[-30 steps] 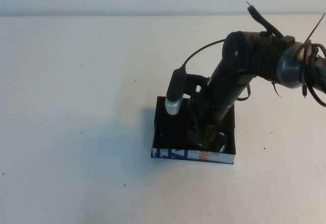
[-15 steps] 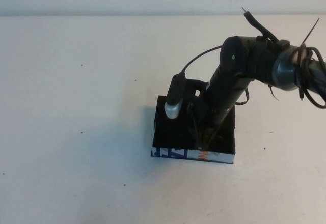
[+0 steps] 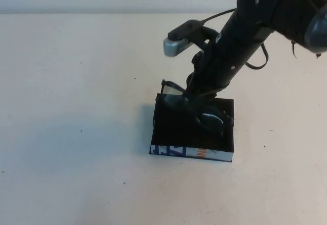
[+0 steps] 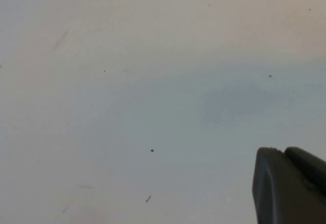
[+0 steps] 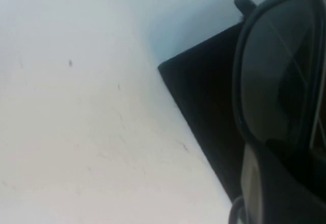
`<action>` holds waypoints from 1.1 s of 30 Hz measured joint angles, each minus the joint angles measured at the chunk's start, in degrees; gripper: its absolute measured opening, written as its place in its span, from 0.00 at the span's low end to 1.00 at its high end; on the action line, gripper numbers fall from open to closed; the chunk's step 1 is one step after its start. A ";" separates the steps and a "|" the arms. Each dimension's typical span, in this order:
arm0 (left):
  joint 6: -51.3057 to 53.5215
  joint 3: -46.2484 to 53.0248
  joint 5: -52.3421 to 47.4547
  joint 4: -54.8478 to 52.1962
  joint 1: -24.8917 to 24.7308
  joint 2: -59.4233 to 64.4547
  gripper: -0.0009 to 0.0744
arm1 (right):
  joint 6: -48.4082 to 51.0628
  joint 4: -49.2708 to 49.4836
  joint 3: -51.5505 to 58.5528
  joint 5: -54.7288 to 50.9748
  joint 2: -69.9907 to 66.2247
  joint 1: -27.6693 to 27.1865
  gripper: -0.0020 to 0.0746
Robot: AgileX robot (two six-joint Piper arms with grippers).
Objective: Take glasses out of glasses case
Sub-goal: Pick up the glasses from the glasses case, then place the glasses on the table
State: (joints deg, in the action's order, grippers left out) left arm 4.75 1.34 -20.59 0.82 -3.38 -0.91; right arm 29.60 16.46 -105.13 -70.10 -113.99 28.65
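The robot's right gripper should set the black glasses down on bare table (image 3: 281, 161) next to the orange-printed end of the glasses case.
The glasses case (image 3: 171, 128) is a flat black box lying near the table's middle, its near edge printed white with blue and orange. My right gripper (image 3: 198, 104) reaches down from the right and is shut on the bridge of the black glasses (image 3: 172, 89), holding them tilted just above the case. One lens sticks out past the case's far left corner and the other (image 3: 210, 120) hangs over the box. In the right wrist view a dark lens (image 5: 277, 81) fills the right side above the case (image 5: 209, 102). My left gripper (image 4: 282, 152) is shut over bare table, outside the high view.
The pale table (image 3: 76, 107) stretches around the case on all sides, with only small dark specks on it. The right arm's grey-tipped wrist camera (image 3: 176, 43) sticks out above the case's far side.
My right gripper has risen out of the case with the glasses shut in it. The glasses now hang above the box instead of lying inside. The case stays put.
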 joint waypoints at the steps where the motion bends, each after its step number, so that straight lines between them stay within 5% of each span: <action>1: 0.00 0.00 0.00 0.00 0.00 0.00 0.01 | -3.27 0.21 -0.09 -0.10 0.61 -0.64 0.08; 9: 0.00 0.00 0.00 0.00 0.00 0.00 0.01 | -17.22 0.22 6.33 -0.20 9.53 -8.80 0.08; 17: 0.00 0.00 0.00 0.00 0.00 0.00 0.01 | -23.20 0.22 34.96 12.25 24.10 -16.47 0.08; 24: 0.00 0.00 0.00 0.00 0.00 0.00 0.01 | -24.22 0.44 56.01 30.13 25.89 -17.35 0.08; 33: 0.00 0.00 0.00 0.00 0.00 0.00 0.01 | -24.25 1.18 58.18 41.55 22.44 -17.35 0.15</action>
State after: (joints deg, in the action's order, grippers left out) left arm 4.75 1.34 -20.59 0.82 -3.38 -0.91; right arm 5.35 17.64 -46.94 -28.55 -91.56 11.30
